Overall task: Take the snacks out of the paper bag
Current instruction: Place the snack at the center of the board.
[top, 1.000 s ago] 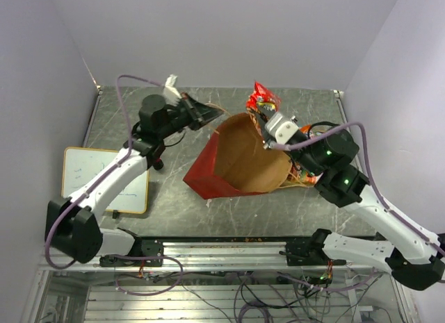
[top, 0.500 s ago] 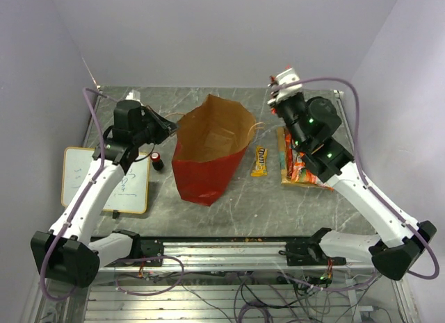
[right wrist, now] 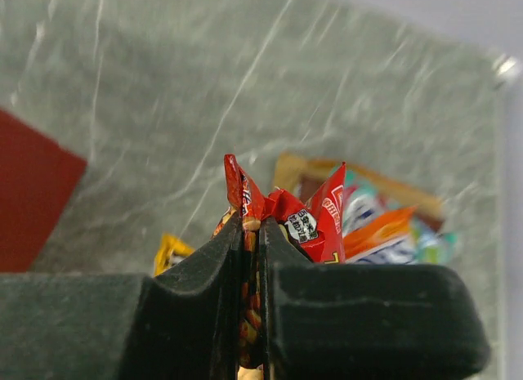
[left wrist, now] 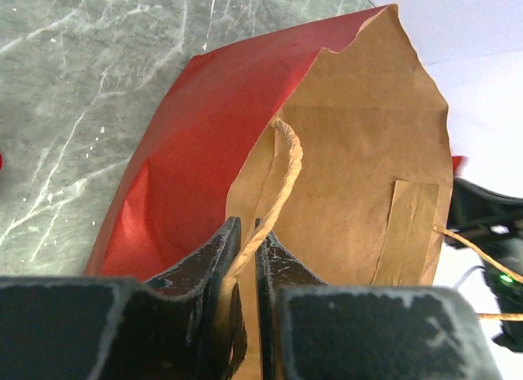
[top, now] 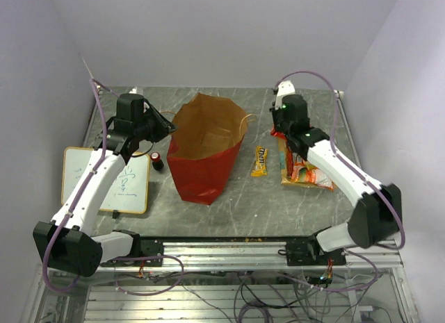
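Observation:
Next, my right gripper lets go of the red snack packet on top of the orange candy bag (top: 309, 155) in the pile.
The paper bag (top: 205, 153), red outside and brown inside, stands in the middle of the table with its mouth open toward the back. My left gripper (top: 167, 127) is shut on the bag's cord handle (left wrist: 282, 172) at the left rim. My right gripper (top: 279, 132) is shut on a red snack packet (right wrist: 282, 212) and holds it over the snack pile (top: 300, 167) at the right. The pile holds an orange candy bag and multicoloured packets (right wrist: 392, 225). A small yellow candy packet (top: 259, 161) lies between the bag and the pile; it also shows in the right wrist view (right wrist: 173, 251).
A yellow-framed whiteboard (top: 104, 180) lies at the left. A small red-and-black cylinder (top: 157, 160) stands between it and the bag. Walls close in the back and both sides.
The right arm lifted the red packet out of the bag, swung it right and lowered it over the pile. The left gripper pulled the bag handle left; the bag now stands more upright.

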Motion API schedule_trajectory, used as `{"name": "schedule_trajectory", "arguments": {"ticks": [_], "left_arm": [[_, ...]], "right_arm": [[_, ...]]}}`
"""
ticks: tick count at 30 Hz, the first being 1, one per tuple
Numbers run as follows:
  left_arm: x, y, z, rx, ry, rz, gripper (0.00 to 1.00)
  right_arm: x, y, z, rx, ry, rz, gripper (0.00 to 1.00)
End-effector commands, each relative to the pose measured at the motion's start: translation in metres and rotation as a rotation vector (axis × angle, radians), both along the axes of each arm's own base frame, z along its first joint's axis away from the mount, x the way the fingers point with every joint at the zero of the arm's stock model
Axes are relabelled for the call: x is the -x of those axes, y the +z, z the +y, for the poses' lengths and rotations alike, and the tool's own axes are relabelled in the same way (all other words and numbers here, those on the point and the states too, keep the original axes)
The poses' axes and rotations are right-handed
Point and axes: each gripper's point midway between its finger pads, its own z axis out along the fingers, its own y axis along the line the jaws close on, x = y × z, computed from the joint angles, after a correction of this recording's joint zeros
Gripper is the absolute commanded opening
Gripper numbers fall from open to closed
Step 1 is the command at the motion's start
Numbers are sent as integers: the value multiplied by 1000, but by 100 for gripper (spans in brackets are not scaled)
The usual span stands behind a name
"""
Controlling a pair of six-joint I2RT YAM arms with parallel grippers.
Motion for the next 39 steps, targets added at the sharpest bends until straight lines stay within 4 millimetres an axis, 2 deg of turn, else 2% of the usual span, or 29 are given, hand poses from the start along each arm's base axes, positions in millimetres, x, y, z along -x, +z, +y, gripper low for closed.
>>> {"name": "schedule_trajectory", "arguments": {"ticks": [1, 4, 12, 15, 20, 21, 22, 25, 29, 31, 36, 39], "left_arm": [[1, 3, 7, -32, 8, 8, 24], [0, -1, 4, -23, 2, 31, 23], [-1, 3, 1, -9, -13, 13, 32], [0, 8, 1, -18, -27, 0, 37], [2, 16, 2, -53, -58, -27, 51], [3, 18, 2, -62, -65, -29, 63], [3, 20, 3, -73, -74, -35, 69], [6, 28, 6, -104, -88, -54, 81], [10, 35, 11, -147, -97, -50, 100], [12, 41, 12, -155, -100, -48, 99], [21, 60, 16, -160, -91, -86, 99], [27, 66, 18, -156, -83, -102, 100]], "right_arm": [[17, -78, 17, -117, -16, 274, 0], [24, -103, 32, -159, 36, 352, 0], [26, -127, 38, -148, 75, 387, 0], [24, -126, 33, -125, 60, 376, 0], [22, -137, 34, -124, 60, 385, 0], [23, -142, 34, -123, 55, 392, 0], [24, -147, 33, -119, 52, 404, 0], [26, -149, 36, -126, 59, 430, 0], [26, -124, 50, -179, 117, 415, 0], [28, -106, 54, -206, 134, 402, 0], [37, -24, 61, -241, 242, 275, 0], [38, 20, 38, -204, 166, 162, 0]]}}
